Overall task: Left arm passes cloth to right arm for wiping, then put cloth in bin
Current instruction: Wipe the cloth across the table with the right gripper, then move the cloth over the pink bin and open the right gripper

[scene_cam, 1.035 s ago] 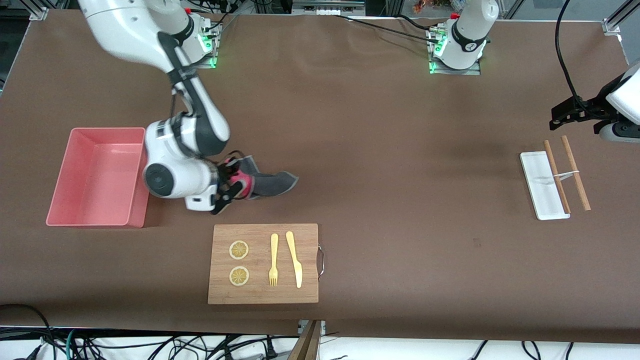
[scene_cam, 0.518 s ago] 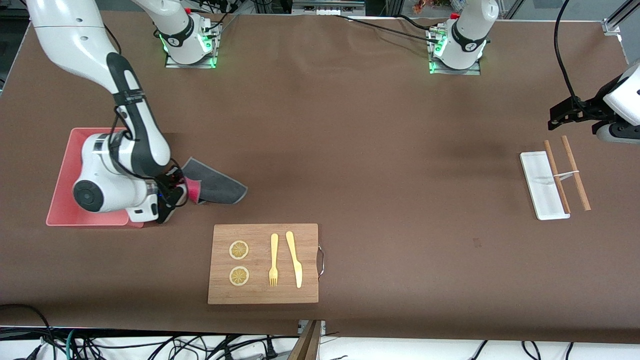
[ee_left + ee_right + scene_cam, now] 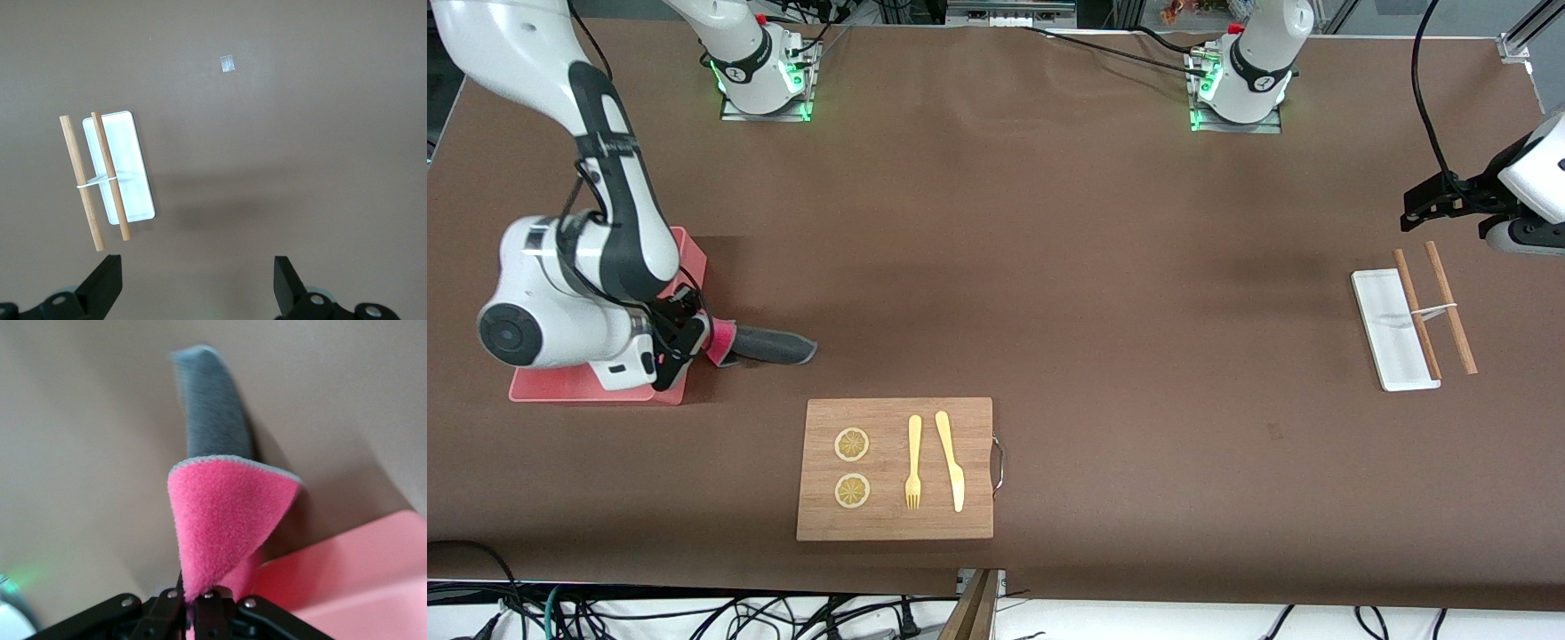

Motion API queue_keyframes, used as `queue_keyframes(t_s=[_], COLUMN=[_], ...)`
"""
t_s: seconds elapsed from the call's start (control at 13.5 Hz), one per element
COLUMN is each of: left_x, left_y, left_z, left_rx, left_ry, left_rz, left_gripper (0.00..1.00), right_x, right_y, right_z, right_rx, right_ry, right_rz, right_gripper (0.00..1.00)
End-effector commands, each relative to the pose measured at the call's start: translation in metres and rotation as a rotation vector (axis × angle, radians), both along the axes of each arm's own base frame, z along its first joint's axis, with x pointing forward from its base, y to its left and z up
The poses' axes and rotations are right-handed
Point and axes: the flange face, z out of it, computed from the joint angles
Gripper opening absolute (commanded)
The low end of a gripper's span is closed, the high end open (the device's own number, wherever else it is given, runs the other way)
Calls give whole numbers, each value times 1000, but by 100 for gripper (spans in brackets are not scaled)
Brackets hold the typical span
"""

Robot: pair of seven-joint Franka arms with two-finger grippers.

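Next, my right gripper lets go of the cloth above the pink bin [image 3: 655, 292], and the cloth will drop in against the bin's side facing the middle of the table.
My right gripper [image 3: 694, 342] is shut on the cloth [image 3: 760, 345], pink where it is pinched and dark grey along the trailing part. In the front view it hangs at the edge of the pink bin [image 3: 692, 267], which the right arm mostly covers. In the right wrist view the cloth [image 3: 223, 520] stands folded out of the shut jaws, with the bin's rim [image 3: 360, 560] beside it. My left gripper [image 3: 1436, 203] waits open and empty over the table at the left arm's end; its wrist view shows its fingers [image 3: 103, 283] wide apart over bare table.
A wooden board [image 3: 895, 468] with two lemon slices, a fork and a knife lies near the front camera. A small white tray [image 3: 1392, 342] with two wooden sticks [image 3: 1449, 307] lies below the left gripper, also in the left wrist view [image 3: 130, 167].
My right arm has carried the cloth from the middle of the table toward the bin at the right arm's end. The left arm has not moved.
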Motion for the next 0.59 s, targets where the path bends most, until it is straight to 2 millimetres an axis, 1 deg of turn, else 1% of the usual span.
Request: queue_keyframes(t_s=[0.0, 0.07, 0.3, 0.44, 0.52], left_x=[-4, -3, -3, -3, -3], left_y=[1, 1, 1, 2, 2], left_z=[2, 1, 1, 0, 1], left_rx=[3, 3, 7, 12, 12], left_ry=[1, 3, 3, 5, 3], left_rz=[-20, -20, -25, -24, -24], left_gripper=[100, 100, 100, 100, 100], right_x=[-19, -25, -44, -56, -59], right_y=[-11, -20, -52, -72, -83], right_z=[60, 78, 128, 149, 155], right_rx=[-4, -15, -50, -65, -84], right_ry=[4, 2, -14, -20, -22], right_rz=[3, 3, -3, -6, -16], right_gripper=[0, 0, 0, 0, 0])
